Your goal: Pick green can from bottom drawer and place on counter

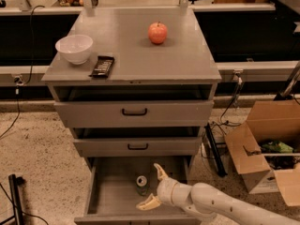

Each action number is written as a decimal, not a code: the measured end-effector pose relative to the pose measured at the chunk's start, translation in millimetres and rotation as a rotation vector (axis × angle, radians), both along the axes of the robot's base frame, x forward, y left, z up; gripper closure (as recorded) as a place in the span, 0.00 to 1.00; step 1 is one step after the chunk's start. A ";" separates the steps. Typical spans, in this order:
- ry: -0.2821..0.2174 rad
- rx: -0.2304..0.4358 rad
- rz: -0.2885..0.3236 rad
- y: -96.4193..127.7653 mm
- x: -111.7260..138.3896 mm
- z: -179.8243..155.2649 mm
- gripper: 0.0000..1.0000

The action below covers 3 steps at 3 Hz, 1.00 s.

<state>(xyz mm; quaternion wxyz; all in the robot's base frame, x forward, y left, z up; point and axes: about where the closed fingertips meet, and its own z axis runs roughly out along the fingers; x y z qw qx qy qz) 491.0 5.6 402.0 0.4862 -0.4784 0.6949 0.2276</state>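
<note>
Next, I close my gripper around the body of the green can [142,187], just below the can's silver top, inside the open bottom drawer.
The green can [142,185] stands upright on the floor of the open bottom drawer [112,193], its silver top showing. My gripper [152,186] is down in the drawer just right of the can, open, with one finger [160,171] behind it and the other finger [147,203] in front. The can sits at the mouth of the fingers; I cannot tell whether they touch it. My white arm [225,207] reaches in from the lower right. The grey counter [136,55] tops the cabinet.
On the counter are a red apple [158,33], a white bowl [74,48] and a black remote-like object [102,65]. Two shallower drawers with black handles [134,111] are slightly open above. An open cardboard box [265,146] stands on the floor at right.
</note>
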 end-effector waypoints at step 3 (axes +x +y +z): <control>0.022 -0.121 -0.116 -44.0 42.6 -93.5 0.00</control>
